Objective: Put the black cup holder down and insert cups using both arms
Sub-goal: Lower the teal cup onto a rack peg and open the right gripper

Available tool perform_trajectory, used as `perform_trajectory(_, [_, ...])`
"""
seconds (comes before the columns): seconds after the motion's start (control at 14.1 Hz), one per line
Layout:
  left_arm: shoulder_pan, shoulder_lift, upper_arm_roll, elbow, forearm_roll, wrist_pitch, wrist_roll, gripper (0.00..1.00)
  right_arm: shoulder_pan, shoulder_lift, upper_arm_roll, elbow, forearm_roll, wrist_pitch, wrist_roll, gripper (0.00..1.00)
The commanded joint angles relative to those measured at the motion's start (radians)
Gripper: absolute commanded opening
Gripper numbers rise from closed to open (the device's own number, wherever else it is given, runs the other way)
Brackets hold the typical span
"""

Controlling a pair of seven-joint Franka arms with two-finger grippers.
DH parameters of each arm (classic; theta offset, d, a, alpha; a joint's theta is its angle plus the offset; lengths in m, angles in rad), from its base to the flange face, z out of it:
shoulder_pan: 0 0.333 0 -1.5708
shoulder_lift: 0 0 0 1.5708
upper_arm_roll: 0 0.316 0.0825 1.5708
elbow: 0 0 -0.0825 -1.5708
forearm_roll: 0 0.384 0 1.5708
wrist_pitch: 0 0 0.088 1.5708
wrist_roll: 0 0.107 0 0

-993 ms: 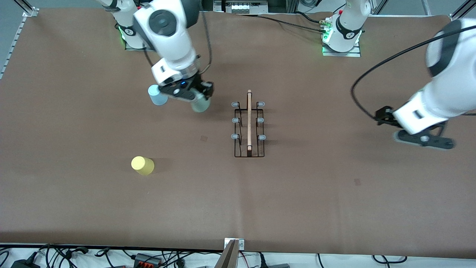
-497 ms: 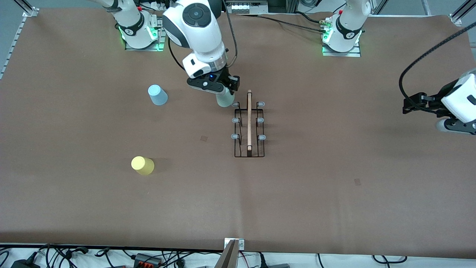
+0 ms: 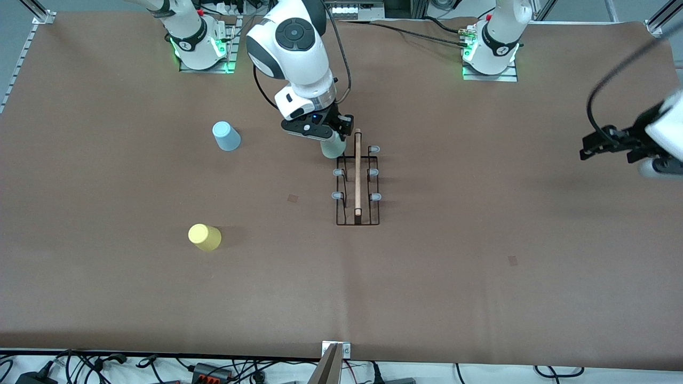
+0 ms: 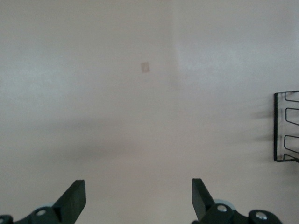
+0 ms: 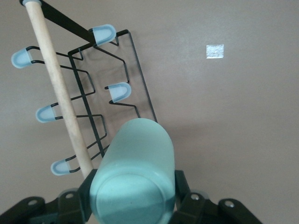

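Observation:
Next, my right gripper releases the pale green cup on the holder's corner peg (image 3: 340, 157) (image 5: 137, 151) nearest my base, toward the light blue cup. The green cup now hangs bottom-up over that peg.
The black cup holder (image 3: 357, 181) stands mid-table, its wooden rod (image 5: 58, 84) running along the top. My right gripper (image 3: 326, 140) is shut on the pale green cup (image 3: 332, 149), gripping its sides (image 5: 135, 154). The cup hangs bottom-up over the holder's corner peg farthest from the front camera, beside the rod, and hides that peg. A light blue cup (image 3: 226, 136) and a yellow cup (image 3: 204, 237) stand upside down toward the right arm's end. My left gripper (image 3: 592, 146) is open and empty (image 4: 138, 200) over bare table at the left arm's end. The holder's edge (image 4: 286, 126) shows in its wrist view.
Brown paper covers the table (image 3: 480, 277). Both arm bases (image 3: 488, 50) stand along the edge farthest from the front camera. Cables and a bracket (image 3: 333, 362) lie past the nearest edge. Small paper marks (image 3: 292, 198) dot the surface.
My right gripper carried the green cup from beside the blue cup to the holder's farthest corner peg. The left arm drew back toward its end of the table.

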Motion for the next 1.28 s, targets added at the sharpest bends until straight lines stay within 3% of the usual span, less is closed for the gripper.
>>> perform_trajectory(0.0, [-0.037,-0.13,0.041,-0.171,-0.012,0.077,0.009,1.0,0.016,0.04,-0.004,0.049,-0.043,-0.003,0.032,0.0])
perform_trajectory(0.43, [-0.036,-0.111,0.024,-0.135,0.002,0.054,0.014,1.0,0.022,0.086,-0.005,0.049,-0.073,0.034,0.033,0.02])
perform_trajectory(0.57, [-0.036,-0.111,0.024,-0.133,0.002,0.049,0.014,1.0,0.024,0.097,-0.01,0.051,-0.073,0.04,0.032,0.35])
perform_trajectory(0.64, [-0.036,-0.111,0.024,-0.131,0.002,0.049,0.014,1.0,0.024,0.102,-0.011,0.049,-0.073,0.04,0.032,0.44])
perform_trajectory(0.92, [-0.037,-0.111,0.023,-0.131,0.002,0.039,0.014,1.0,0.024,0.12,-0.011,0.049,-0.074,0.058,0.032,0.47])
perform_trajectory(0.99, [-0.039,-0.111,0.023,-0.13,0.002,0.039,0.014,1.0,0.025,0.122,-0.011,0.049,-0.074,0.067,0.032,0.54])
perform_trajectory(1.06, [-0.039,-0.111,0.023,-0.13,0.002,0.039,0.014,1.0,0.027,0.122,-0.013,0.049,-0.073,0.067,0.032,0.69])
perform_trajectory(1.14, [-0.037,-0.111,0.023,-0.131,0.002,0.037,0.014,1.0,0.027,0.122,-0.013,0.049,-0.071,0.067,0.032,0.97])
perform_trajectory(1.21, [-0.037,-0.111,0.023,-0.131,0.002,0.037,0.014,1.0,0.025,0.12,-0.013,0.049,-0.073,0.067,0.03,1.0])
